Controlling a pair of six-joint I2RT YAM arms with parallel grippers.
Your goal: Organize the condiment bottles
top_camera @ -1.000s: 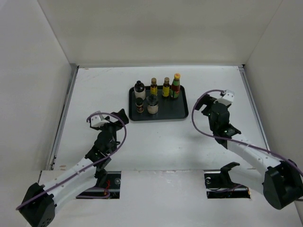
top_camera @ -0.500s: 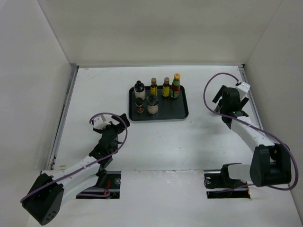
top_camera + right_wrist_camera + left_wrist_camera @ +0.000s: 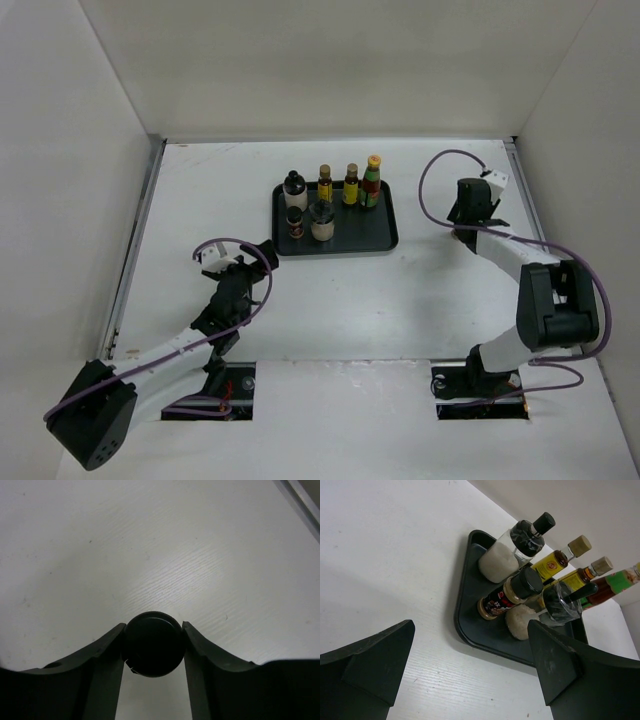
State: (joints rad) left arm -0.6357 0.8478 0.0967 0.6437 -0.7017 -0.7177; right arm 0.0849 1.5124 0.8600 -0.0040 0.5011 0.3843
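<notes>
Next, my right gripper lets go of the round black-capped bottle on the black tray (image 3: 361, 230) beside the squat beige jar.
Six condiment bottles stand on the black tray (image 3: 385, 235). At its back are a white black-capped one (image 3: 294, 190), two slim yellow-labelled ones (image 3: 324, 185) (image 3: 351, 186) and a red one (image 3: 371, 183). A dark shaker (image 3: 294, 222) and a squat beige jar (image 3: 322, 222) stand in front. My left gripper (image 3: 262, 250) (image 3: 471, 624) is open just off the tray's near left corner, holding nothing. At the far right my right gripper (image 3: 468, 208) (image 3: 153, 627) is shut on a round black-capped bottle (image 3: 152, 650). Only that bottle's cap shows; the wrist hides it from above.
White walls close the table in on the left, back and right. A metal strip (image 3: 300, 500) runs along the table's right edge, close to the right gripper. Bare white tabletop (image 3: 340, 300) lies between the tray and the arm bases.
The right arm swung out to the far right of the table and its jaws closed on the black cap. The left gripper drifted slightly toward the tray, still open.
</notes>
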